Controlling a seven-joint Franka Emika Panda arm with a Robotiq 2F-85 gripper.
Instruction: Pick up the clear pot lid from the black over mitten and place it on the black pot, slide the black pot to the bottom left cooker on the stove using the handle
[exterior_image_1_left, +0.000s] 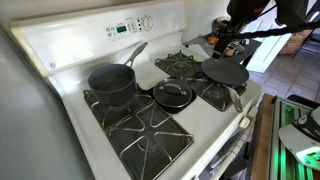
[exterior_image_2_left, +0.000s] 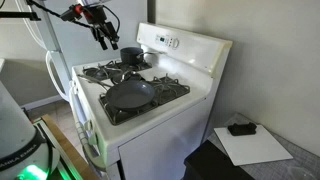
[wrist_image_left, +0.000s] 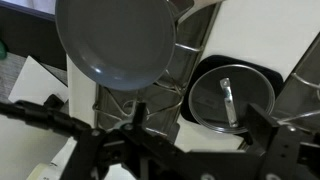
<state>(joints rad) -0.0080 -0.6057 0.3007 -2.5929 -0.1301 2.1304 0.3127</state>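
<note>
Next, my gripper moves to the clear pot lid's metal handle (exterior_image_1_left: 174, 91) (wrist_image_left: 229, 101), above the black oven mitten, and closes there.
The clear pot lid (exterior_image_1_left: 173, 94) with a metal handle lies on the black oven mitten (exterior_image_1_left: 176, 104) in the middle of the stove. It also shows in the wrist view (wrist_image_left: 228, 96), lying flat on the oven mitten (wrist_image_left: 266, 76). The black pot (exterior_image_1_left: 110, 80) with a long handle stands on a rear burner; it shows in both exterior views (exterior_image_2_left: 132, 57). My gripper (exterior_image_1_left: 232, 38) (exterior_image_2_left: 103, 38) hangs open and empty above the stove's edge, high over the frying pan side. In the wrist view its fingers (wrist_image_left: 200, 125) frame the lid's near side from above.
A dark frying pan (exterior_image_1_left: 225, 74) sits on a burner beside the lid, seen also in the other exterior view (exterior_image_2_left: 130, 95) and the wrist view (wrist_image_left: 115, 40). The front burner grate (exterior_image_1_left: 145, 135) next to the pot is bare. The control panel (exterior_image_1_left: 130, 27) rises at the back.
</note>
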